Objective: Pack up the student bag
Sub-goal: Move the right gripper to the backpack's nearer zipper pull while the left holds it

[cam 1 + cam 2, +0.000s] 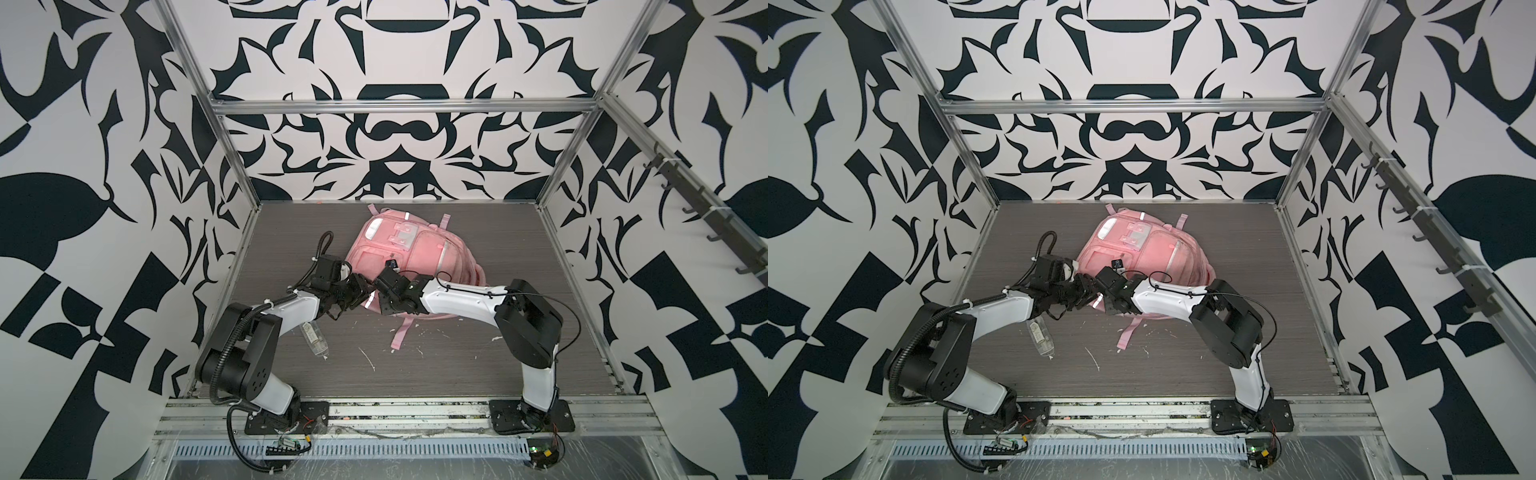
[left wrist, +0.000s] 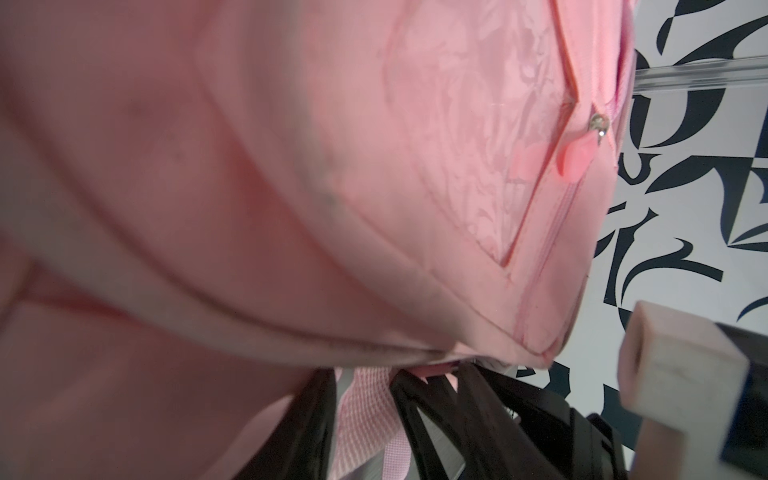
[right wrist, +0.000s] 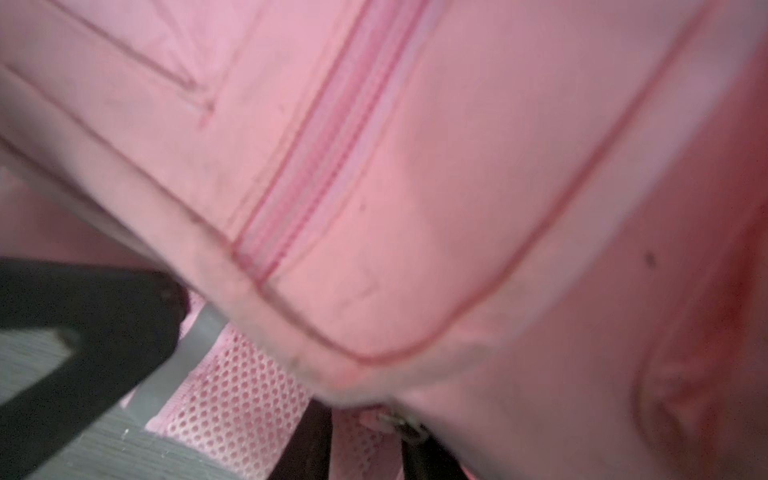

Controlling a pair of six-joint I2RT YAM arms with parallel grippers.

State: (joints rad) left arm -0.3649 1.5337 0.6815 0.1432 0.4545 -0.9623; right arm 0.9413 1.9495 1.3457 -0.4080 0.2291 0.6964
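Note:
My right gripper is straddling the zipper's metal slider under the bag's edge with its fingers, so next I open, back off and take the zipper's pink tab (image 3: 373,418) before pulling.
The student bag (image 1: 399,249) (image 1: 1142,249), pink with silver strips and a clear patch, lies front up at the back middle of the table. Both grippers meet at its near left edge. My left gripper (image 1: 360,292) (image 1: 1082,293) (image 2: 365,415) is part open around the bag's pink mesh strap (image 2: 361,440) with its grey strip; its fingertips are hidden under the bag's edge. My right gripper (image 1: 379,286) (image 1: 1099,289) (image 3: 370,444) has its jaws a little apart around a metal zipper pull (image 3: 392,419) at the bag's rim (image 3: 332,374). The bag's zip (image 3: 324,158) is shut.
A clear plastic bottle (image 1: 313,338) (image 1: 1040,337) lies on the table under my left forearm. A loose pink strap (image 1: 399,336) (image 1: 1126,336) trails toward the front. White flecks dot the dark table (image 1: 457,365). A rail of hooks (image 1: 702,216) runs along the right wall.

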